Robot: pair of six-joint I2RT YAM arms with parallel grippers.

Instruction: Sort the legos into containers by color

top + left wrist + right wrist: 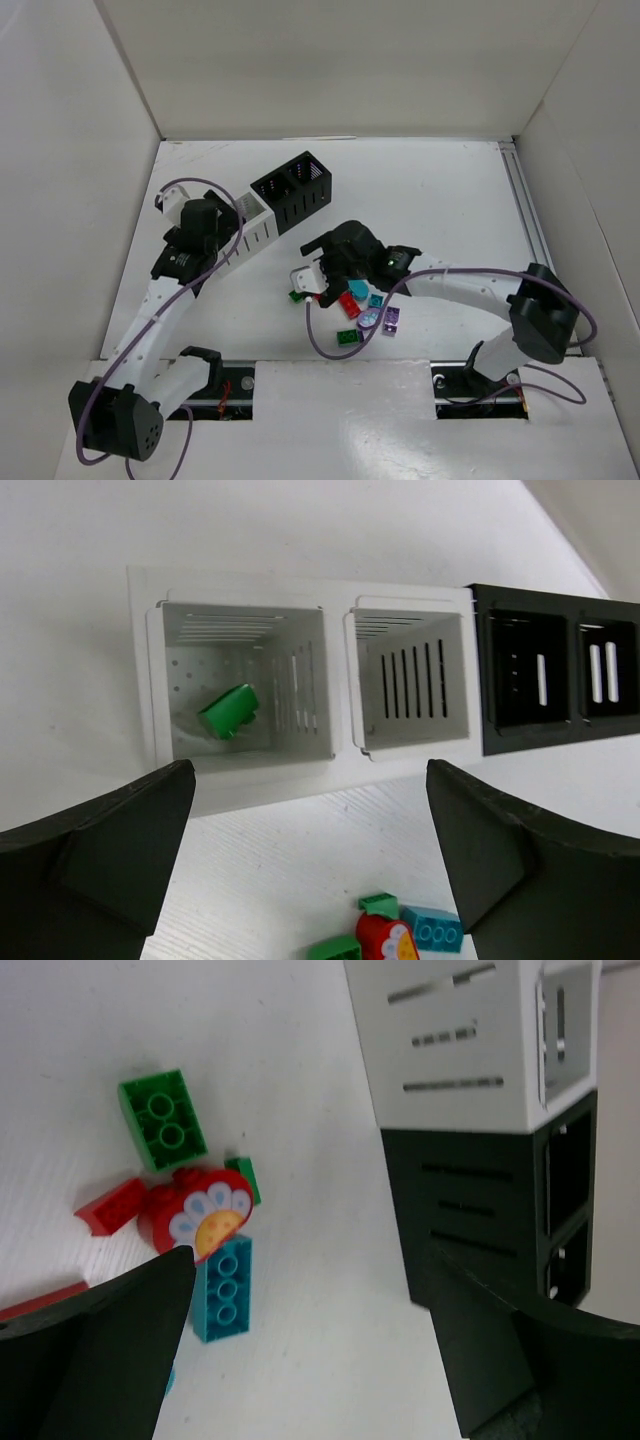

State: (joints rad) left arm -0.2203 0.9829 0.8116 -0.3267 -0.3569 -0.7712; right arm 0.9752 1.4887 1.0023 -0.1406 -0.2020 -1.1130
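Observation:
The long sides of the green brick [296,296] [162,1121] at the cluster's outer edge, beside the red oval with a flower, should be gripped next by my right gripper.
The white container [240,770] and the black container [480,680] stand joined in a row [262,222]. One green lego [228,712] lies in the white container's end compartment; the other three compartments look empty. My left gripper [310,880] is open and empty, at the white container's left end [205,240]. The loose legos lie in a cluster: green brick [163,1120], red oval with a flower [195,1215], red brick [110,1206], teal brick [222,1288], lavender oval [368,320], purple brick [391,318]. My right gripper [310,1360] is open and empty, between cluster and containers [322,268].
White walls enclose the table on the left, back and right. A metal rail [525,215] runs along the right edge. A second green brick [348,337] and one at the cluster's left [297,295] lie near the front. Purple cables loop from both arms.

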